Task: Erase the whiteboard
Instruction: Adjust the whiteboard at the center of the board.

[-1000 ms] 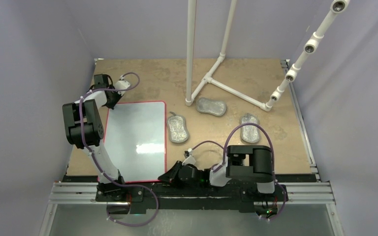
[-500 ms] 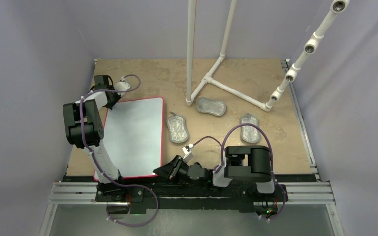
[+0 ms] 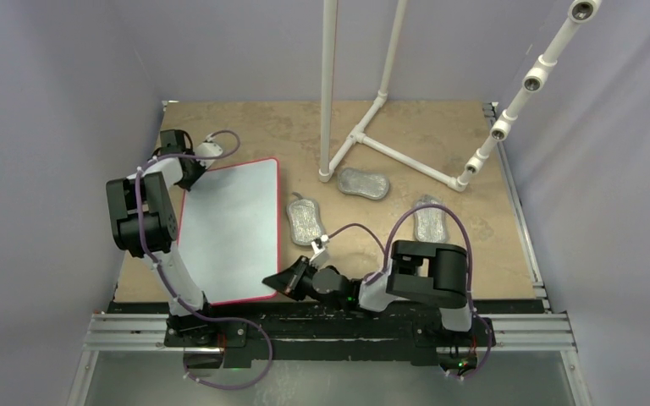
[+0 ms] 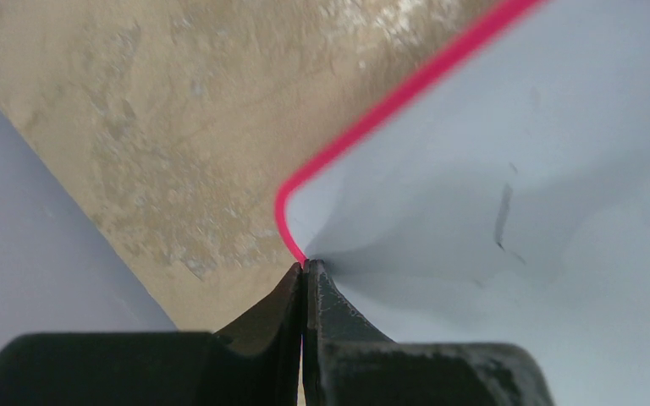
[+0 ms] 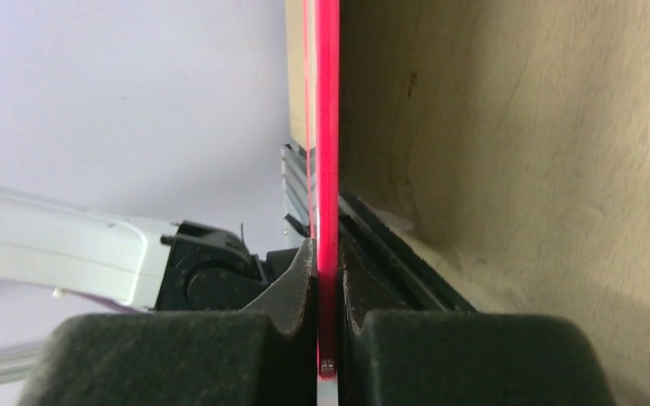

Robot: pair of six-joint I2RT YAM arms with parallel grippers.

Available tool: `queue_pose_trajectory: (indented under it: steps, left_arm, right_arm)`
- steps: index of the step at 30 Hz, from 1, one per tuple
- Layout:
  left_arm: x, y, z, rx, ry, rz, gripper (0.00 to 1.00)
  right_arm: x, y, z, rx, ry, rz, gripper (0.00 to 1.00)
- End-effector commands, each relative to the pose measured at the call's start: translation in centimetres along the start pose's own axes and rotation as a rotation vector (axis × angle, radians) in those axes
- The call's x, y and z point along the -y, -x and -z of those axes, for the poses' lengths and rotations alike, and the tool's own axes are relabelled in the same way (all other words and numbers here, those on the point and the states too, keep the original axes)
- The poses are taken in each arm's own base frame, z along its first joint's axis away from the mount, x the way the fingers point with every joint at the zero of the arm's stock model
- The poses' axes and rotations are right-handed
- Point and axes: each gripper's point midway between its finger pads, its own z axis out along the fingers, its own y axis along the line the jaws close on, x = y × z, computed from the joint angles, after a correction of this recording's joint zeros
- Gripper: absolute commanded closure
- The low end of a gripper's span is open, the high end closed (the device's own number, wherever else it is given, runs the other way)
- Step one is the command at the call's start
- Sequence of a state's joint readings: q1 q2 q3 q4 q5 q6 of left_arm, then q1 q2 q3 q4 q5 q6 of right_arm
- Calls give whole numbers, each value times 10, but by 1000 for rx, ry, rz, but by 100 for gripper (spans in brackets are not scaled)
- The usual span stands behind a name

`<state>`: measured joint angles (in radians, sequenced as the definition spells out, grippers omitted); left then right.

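My right gripper will release the whiteboard, now carried by both arms, so that it lies flat on the tan table (image 3: pixel 256 227), up against the silvery-grey pad that is closest.
The whiteboard (image 3: pixel 228 233), white with a thin red rim, is at the left of the table and carried by both arms. My left gripper (image 3: pixel 193 176) is shut on its far left corner, and the left wrist view shows that gripper (image 4: pixel 303 266) pinching the red rim where the whiteboard (image 4: pixel 491 169) curves. A faint dark streak (image 4: pixel 501 216) marks the surface there. At the near right corner my right gripper (image 3: pixel 269 282) is shut on the edge. In the right wrist view the red rim (image 5: pixel 326 127) runs edge-on between that gripper's (image 5: pixel 327 254) fingers.
Three silvery-grey oval pads lie right of the board: one (image 3: pixel 306 222) close beside it, one (image 3: pixel 363 183) by the white pipe frame (image 3: pixel 389 152), one (image 3: pixel 428 218) behind the right arm. Grey walls close in both sides of the tan table (image 3: pixel 474 254).
The right gripper has closed on the board's near right corner and moved up and left with it. The board has tilted and shifted left, and its glare is gone. The left grip is unchanged.
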<state>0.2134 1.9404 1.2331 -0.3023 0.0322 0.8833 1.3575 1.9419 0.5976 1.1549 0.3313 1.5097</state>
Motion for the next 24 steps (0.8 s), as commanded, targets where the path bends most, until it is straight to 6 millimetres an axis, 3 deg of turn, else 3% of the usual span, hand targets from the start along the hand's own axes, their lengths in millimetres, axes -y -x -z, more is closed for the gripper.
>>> queue_pose_trajectory:
  steps: [1, 6, 13, 15, 17, 20, 24]
  left_arm:
    - [95, -31, 14, -94, -407, 104, 100]
    - [61, 10, 57, 8, -426, 179, 89]
    - [-20, 66, 135, 197, -237, 284, 77]
    - [-41, 72, 152, 233, -181, 322, 69]
    - [-56, 76, 167, 261, -144, 355, 54]
    - [-74, 77, 182, 287, -117, 402, 35]
    - [-92, 76, 197, 321, -133, 491, 25]
  right_arm:
    - [-73, 31, -24, 78, 59, 96, 100]
    - [-97, 62, -33, 143, -151, 460, 100]
    - [-128, 108, -31, 136, -344, 834, 100]
    - [-137, 119, -29, 123, -378, 910, 100]
    - [-150, 130, -24, 127, -409, 982, 100]
    - [-183, 143, -18, 137, -383, 1082, 100]
    - [-215, 154, -10, 119, -372, 1199, 100]
